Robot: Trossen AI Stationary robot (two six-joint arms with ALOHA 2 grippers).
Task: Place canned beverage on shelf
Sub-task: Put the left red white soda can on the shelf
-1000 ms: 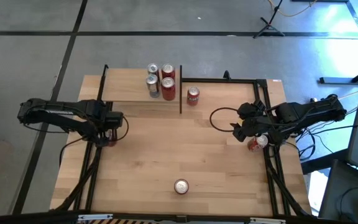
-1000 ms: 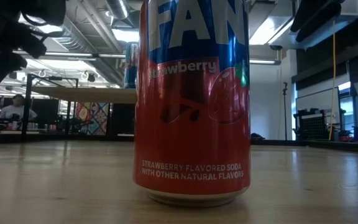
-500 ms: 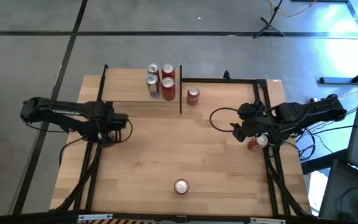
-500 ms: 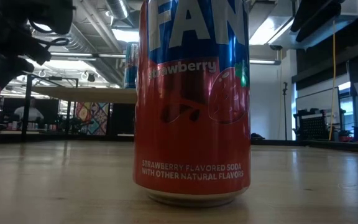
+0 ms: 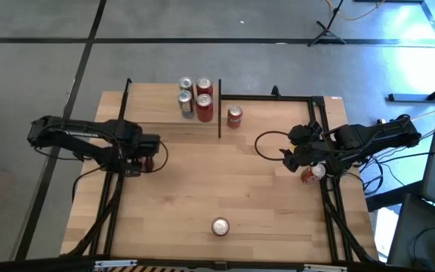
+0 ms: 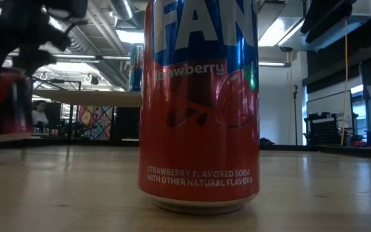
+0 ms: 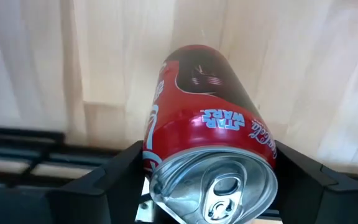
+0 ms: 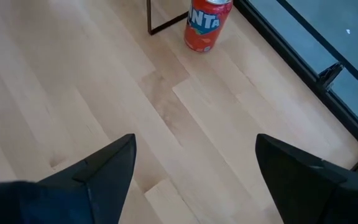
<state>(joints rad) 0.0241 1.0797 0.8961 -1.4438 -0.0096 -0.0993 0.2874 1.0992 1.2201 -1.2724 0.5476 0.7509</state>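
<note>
My left gripper is holding the red cola can from the side bar, pointing across the shelf's front, so I should stand it down and retake it facing the shelf (image 5: 154,113).
My left gripper (image 5: 148,156) is shut on a red cola can (image 7: 204,112) over the table's left part, in front of the shelf. In the low view the can (image 6: 5,103) hangs clear of the tabletop. The shelf (image 5: 157,106), a light-wood board on black posts, stands at the far left and bears several upright cans (image 5: 195,97). My right gripper (image 5: 285,159) is open and empty at the table's right part; it also shows in its wrist view (image 8: 194,168). My left gripper pinches the can's side wall just below the top rim (image 7: 160,155) between its two fingers (image 7: 114,177), one on each side. The fingers come from the table's left, slanting down. The can is upright and lifted clear of the table.
A red can (image 5: 234,115) stands on the table right of the shelf's black post (image 5: 220,109). A strawberry soda can (image 5: 220,226) stands near the front edge and fills the low view (image 6: 198,103). Another can (image 5: 310,174) stands under my right arm at the right edge.
My left gripper has gone up and toward the table's right edge with the red can. The can stood on the table a second ago and now hangs clear of it.
</note>
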